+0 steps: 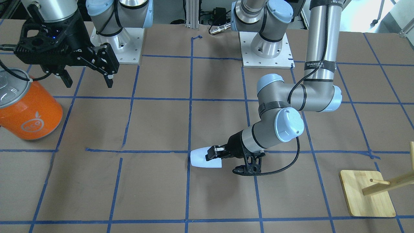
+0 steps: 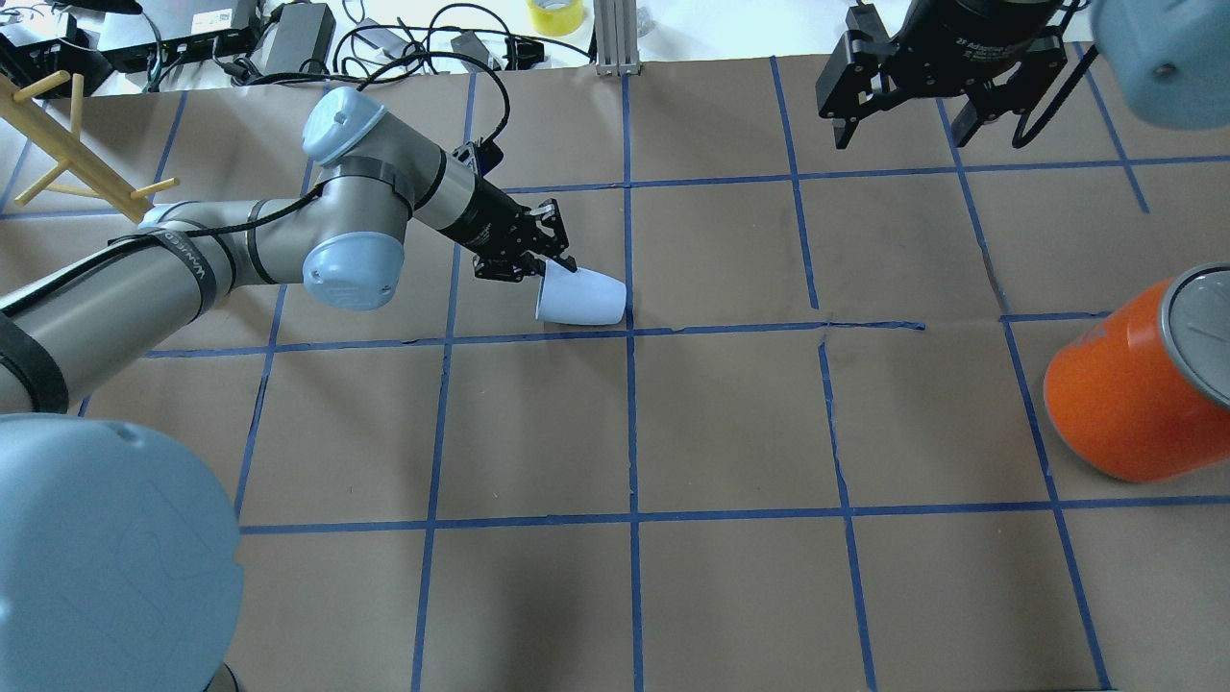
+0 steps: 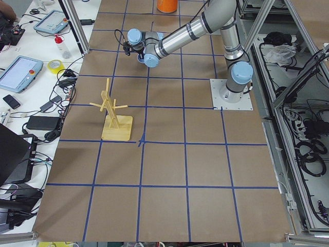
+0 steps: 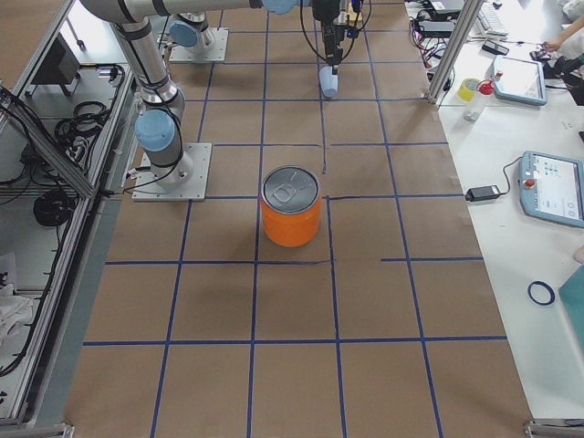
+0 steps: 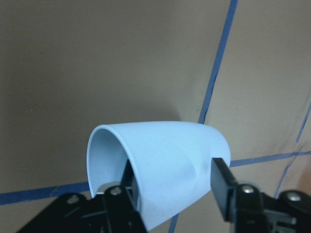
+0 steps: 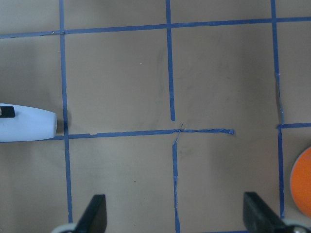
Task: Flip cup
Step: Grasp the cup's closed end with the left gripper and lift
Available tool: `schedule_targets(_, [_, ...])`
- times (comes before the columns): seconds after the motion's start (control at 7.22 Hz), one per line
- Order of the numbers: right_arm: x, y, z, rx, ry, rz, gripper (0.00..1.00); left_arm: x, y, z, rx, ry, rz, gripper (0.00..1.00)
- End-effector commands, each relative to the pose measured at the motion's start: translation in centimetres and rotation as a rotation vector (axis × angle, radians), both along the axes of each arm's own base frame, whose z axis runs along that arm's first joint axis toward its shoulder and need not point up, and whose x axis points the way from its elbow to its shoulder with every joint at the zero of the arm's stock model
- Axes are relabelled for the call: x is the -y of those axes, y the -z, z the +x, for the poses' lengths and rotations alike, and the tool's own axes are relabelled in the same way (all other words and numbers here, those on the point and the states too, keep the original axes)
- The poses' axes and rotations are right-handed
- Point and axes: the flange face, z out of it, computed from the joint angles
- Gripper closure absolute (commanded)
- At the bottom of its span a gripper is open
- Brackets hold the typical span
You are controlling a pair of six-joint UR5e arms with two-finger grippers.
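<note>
My left gripper needs to release the cup upright in the blue tape square (image 1: 287, 187) beside the wooden peg rack.
The cup (image 2: 581, 296) is a small pale blue-white tumbler, on its side near the middle of the table, its base toward the robot's right. It also shows in the front view (image 1: 202, 158), the right-end view (image 4: 329, 84) and the right wrist view (image 6: 26, 124). My left gripper (image 2: 553, 264) is open around its rim, one finger inside the mouth and one outside, as the left wrist view (image 5: 175, 187) shows on the cup (image 5: 160, 165). I cannot tell whether the cup touches the paper. My right gripper (image 1: 88, 81) is open and empty, high over the right far side.
A large orange can (image 2: 1134, 394) with a silver lid stands at the robot's right (image 1: 30, 110). A wooden peg rack (image 1: 367, 192) stands at the far left (image 2: 67, 144). Blue tape lines grid the brown paper table (image 2: 730, 423).
</note>
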Motion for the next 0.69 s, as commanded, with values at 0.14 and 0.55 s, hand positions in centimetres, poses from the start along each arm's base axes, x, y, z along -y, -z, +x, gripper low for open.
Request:
schedule_targets(0.14, [-0.1,0.2,-0.1,-0.017,0.022,0.012,0.00,1.1,-3.3,0.1,0.018,-0.093,-0.009,1.00])
schedule_targets(0.55, [-0.2,1.0,-0.2,-0.020,0.023,0.032,0.00,3.5,-10.6,0.5,0.306,-0.086,-0.202,1.00])
